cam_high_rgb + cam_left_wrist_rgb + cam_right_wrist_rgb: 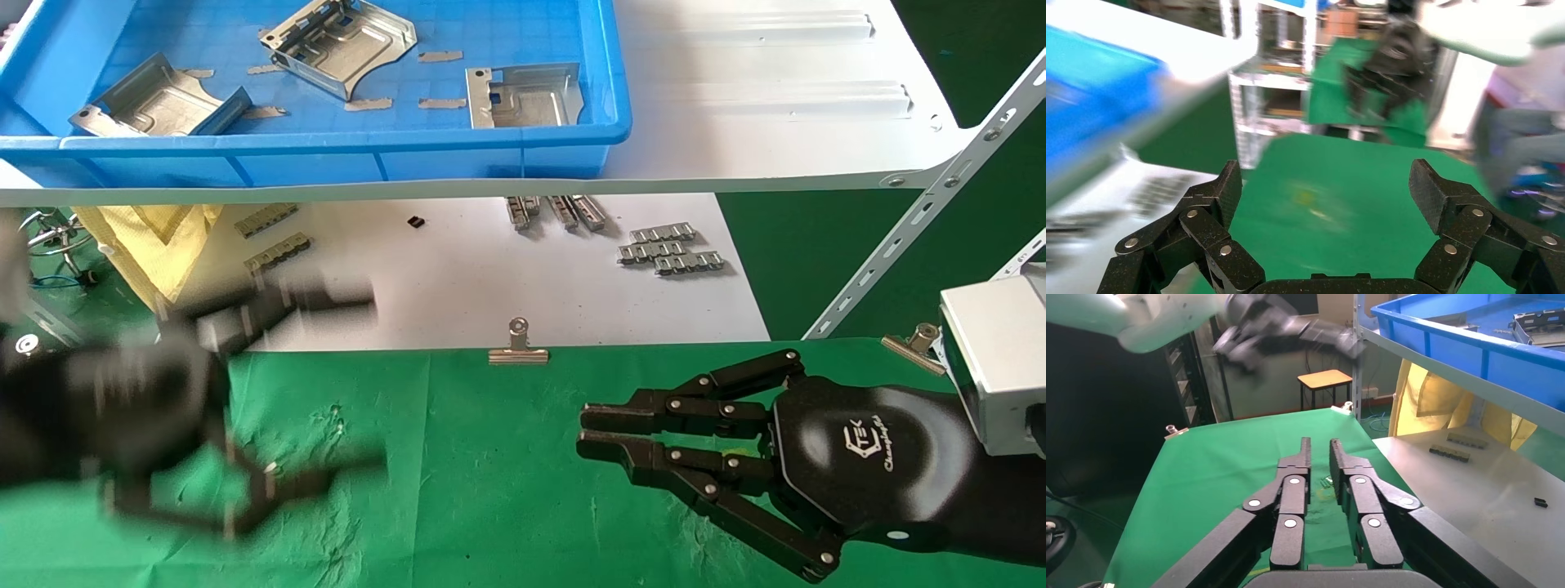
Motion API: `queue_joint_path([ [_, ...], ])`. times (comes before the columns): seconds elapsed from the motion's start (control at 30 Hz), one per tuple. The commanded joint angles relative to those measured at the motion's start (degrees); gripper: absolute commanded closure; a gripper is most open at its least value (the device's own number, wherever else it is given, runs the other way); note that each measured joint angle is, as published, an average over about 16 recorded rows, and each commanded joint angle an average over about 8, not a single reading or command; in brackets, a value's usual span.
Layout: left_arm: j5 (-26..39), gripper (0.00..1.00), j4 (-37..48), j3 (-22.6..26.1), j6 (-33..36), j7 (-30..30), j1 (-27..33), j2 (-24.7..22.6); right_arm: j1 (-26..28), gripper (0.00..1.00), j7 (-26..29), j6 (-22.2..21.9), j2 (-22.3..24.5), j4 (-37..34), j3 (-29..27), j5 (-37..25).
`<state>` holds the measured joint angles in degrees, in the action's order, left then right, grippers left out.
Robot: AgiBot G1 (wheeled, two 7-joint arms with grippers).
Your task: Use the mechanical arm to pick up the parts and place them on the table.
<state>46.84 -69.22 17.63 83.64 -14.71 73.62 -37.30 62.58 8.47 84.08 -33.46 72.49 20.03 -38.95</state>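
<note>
My left gripper needs to close next on the narrow folded side point(301, 24) of the middle silvery part in the blue tray.
Three silvery parts lie in the blue tray point(490, 151) on the white shelf: one at the left point(155, 102), one in the middle point(339, 41), one at the right point(523, 96). My left gripper point(372, 380) is blurred, open wide and empty, high over the left side of the green table point(490, 490); the left wrist view shows its spread fingers point(1327, 184) over bare cloth. My right gripper point(582, 431) is shut and empty, high above the cloth at the right; its fingers point(1319, 446) lie close together with a narrow gap.
Silver binder clips point(518, 343) point(915, 343) sit on the cloth's far edge. Grey clip strips point(670, 249) lie on the white board point(458, 278) under the shelf. A yellow cloth point(155, 237) hangs at the left. A slotted shelf brace point(923, 212) slants at the right.
</note>
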Motion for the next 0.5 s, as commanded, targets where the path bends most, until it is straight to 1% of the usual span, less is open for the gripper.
queue_joint_path([
  [0.03, 1.4, 0.00, 0.5, 0.4, -0.9, -1.8, 3.8, -0.4, 0.0, 1.00, 0.0, 0.0, 0.0, 0.0, 0.0, 0.0],
  [0.17, 7.2, 0.00, 8.3, 3.1, -1.2, -3.0, 13.7, -4.1, 0.0, 1.00, 0.0, 0.0, 0.0, 0.0, 0.0, 0.0],
  [0.3, 14.8, 0.00, 20.3, 6.3, -3.2, -1.5, 23.6, -9.1, 0.0, 1.00, 0.0, 0.0, 0.0, 0.0, 0.0, 0.0],
  [0.37, 18.8, 0.00, 26.9, 7.9, -5.7, -0.1, 28.2, -11.9, 0.0, 1.00, 0.0, 0.0, 0.0, 0.0, 0.0, 0.0],
  [0.5, 25.9, 0.00, 39.1, 10.5, -13.0, 3.1, 35.5, -17.3, 0.0, 1.00, 0.0, 0.0, 0.0, 0.0, 0.0, 0.0],
])
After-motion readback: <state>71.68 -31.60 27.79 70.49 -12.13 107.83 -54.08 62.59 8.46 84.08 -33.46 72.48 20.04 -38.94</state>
